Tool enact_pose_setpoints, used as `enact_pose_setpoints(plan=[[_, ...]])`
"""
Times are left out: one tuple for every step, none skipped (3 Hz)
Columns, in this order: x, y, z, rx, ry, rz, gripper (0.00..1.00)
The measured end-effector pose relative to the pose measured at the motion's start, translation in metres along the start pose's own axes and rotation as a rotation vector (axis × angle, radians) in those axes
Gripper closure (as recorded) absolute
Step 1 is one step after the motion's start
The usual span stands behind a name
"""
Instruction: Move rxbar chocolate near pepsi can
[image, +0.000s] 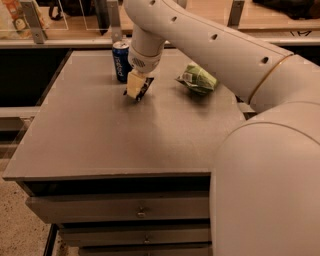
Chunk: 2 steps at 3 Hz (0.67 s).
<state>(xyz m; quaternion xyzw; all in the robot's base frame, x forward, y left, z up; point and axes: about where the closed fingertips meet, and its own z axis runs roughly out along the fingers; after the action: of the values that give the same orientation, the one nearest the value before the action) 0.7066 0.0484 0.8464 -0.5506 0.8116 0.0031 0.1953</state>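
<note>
The robot's gripper should release the rxbar chocolate on the grey table (143, 86) close by the pepsi can, toward the green snack bag.
The pepsi can (120, 61) stands upright at the far left of the table, dark blue with white lettering and a silver top. My gripper (136, 91) hangs just right of and in front of the can, low over the table top. It is shut on the rxbar chocolate (144, 86), a small black wrapper that shows edge-on beside the pale finger (132, 85). The bar's lower end is at or just above the table surface. The bar and the can are a short gap apart.
A green snack bag (198, 79) lies at the far right of the grey table (125, 145). My white arm crosses the right side of the view. Drawers sit under the table's front edge. A railing and shelf run behind the table.
</note>
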Motion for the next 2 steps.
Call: enact_pose_setpoints(plan=[[-0.0016, -0.0041, 0.0029, -0.009, -0.008, 0.069, 1.0], [-0.0024, -0.006, 0.0093, -0.019, -0.049, 0.135, 1.0]])
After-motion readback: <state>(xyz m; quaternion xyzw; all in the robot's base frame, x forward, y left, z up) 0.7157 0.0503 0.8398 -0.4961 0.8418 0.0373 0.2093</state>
